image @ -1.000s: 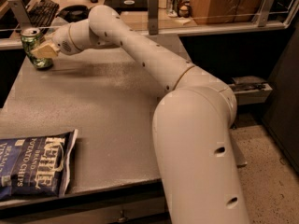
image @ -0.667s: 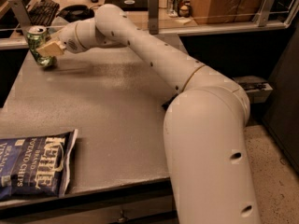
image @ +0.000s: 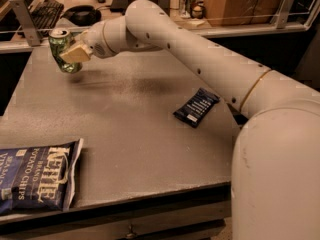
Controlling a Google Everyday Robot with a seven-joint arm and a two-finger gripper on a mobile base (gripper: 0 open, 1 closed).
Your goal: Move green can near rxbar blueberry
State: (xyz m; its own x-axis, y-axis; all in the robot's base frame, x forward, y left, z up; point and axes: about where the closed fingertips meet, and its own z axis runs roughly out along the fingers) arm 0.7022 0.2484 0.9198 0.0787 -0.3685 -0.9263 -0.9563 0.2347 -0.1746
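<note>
Next, I let my gripper release the green can on the grey table [image: 167, 104] next to the rxbar blueberry, toward the middle of the table.
The green can [image: 60, 45], mottled green with a silver top and pull tab, is held tilted a little above the far left of the grey table [image: 125, 129]. My gripper [image: 70, 54] is shut on the can, one tan finger pad [image: 75, 53] across its side. The rxbar blueberry [image: 197, 107], a flat dark navy wrapper with white text lines, lies on the table's right middle, well to the right of the can and in front of my arm.
A large blue potato chips bag [image: 35, 176] lies at the table's front left corner. Behind the table runs a shelf with a keyboard [image: 44, 11], a dark object, cans and a cardboard box [image: 240, 4]. My arm spans the table's right side.
The can has lifted off the table and moved right in my gripper. The arm has swung, uncovering the rxbar blueberry.
</note>
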